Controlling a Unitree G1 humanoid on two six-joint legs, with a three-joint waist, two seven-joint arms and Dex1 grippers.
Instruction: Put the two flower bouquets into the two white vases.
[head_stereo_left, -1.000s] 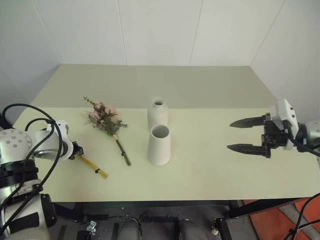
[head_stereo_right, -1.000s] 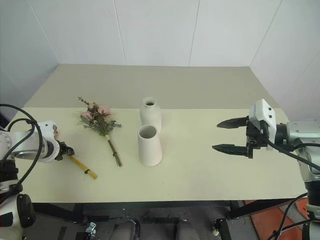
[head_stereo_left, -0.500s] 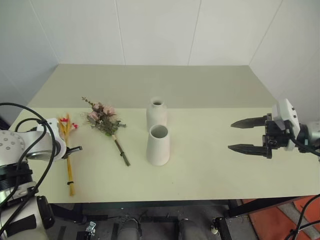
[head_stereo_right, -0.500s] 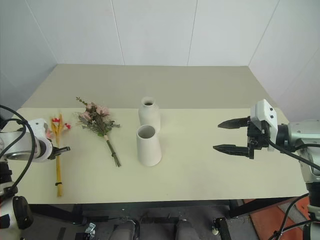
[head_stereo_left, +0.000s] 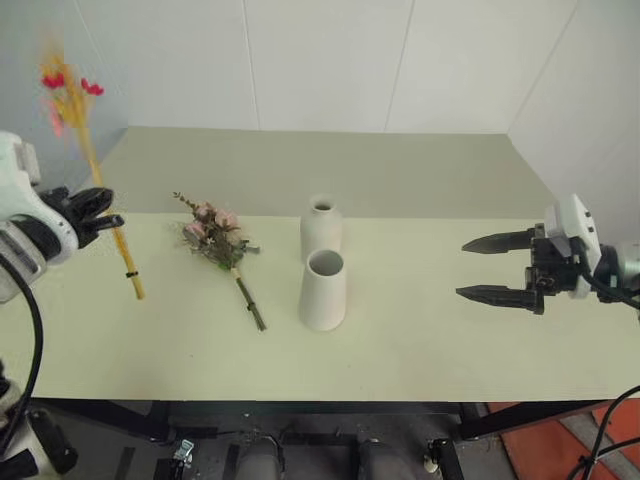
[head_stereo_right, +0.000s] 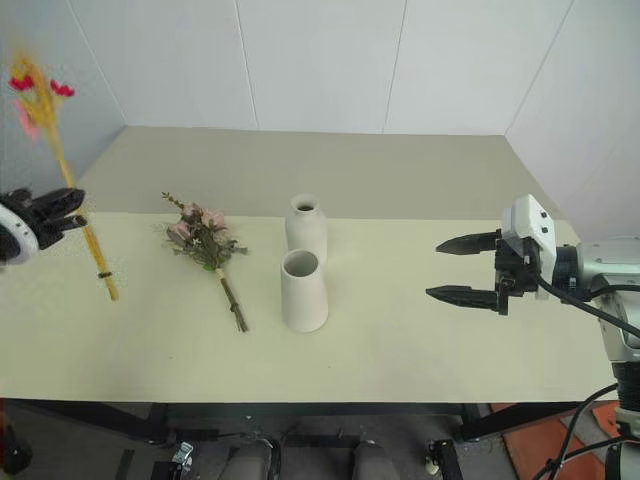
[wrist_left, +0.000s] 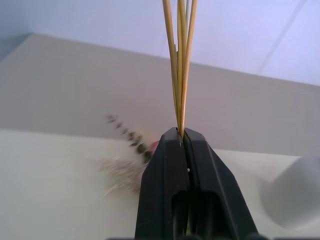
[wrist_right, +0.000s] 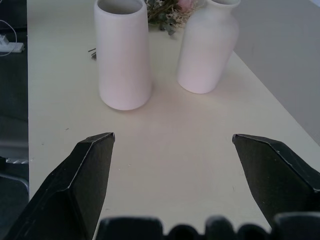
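The slim bouquet will go into the opening of the bottle-shaped white vase (head_stereo_left: 322, 205), and there my left gripper will let go of it.
My left gripper (head_stereo_left: 108, 215) is shut on the yellow straw stems of the slim bouquet (head_stereo_left: 88, 150) and holds it upright in the air at the table's left end, red blossoms on top. In the left wrist view the stems (wrist_left: 180, 65) rise from between the closed fingers. The fuller bouquet with pink roses (head_stereo_left: 218, 240) lies flat on the table left of the vases. The bottle-shaped white vase (head_stereo_left: 321, 225) stands just behind the cone-shaped white vase (head_stereo_left: 323, 291) at mid-table. My right gripper (head_stereo_left: 478, 268) hovers open at the right, pointing toward the vases.
The pale green table (head_stereo_left: 430, 340) has open surface between the vases and my right gripper. White walls close in behind and on both sides. The table's front edge runs along the bottom of the head views.
My left gripper closed on the slim bouquet, lifted it off the table and swung it upright. The right arm stayed still. The head camera shifted slightly.
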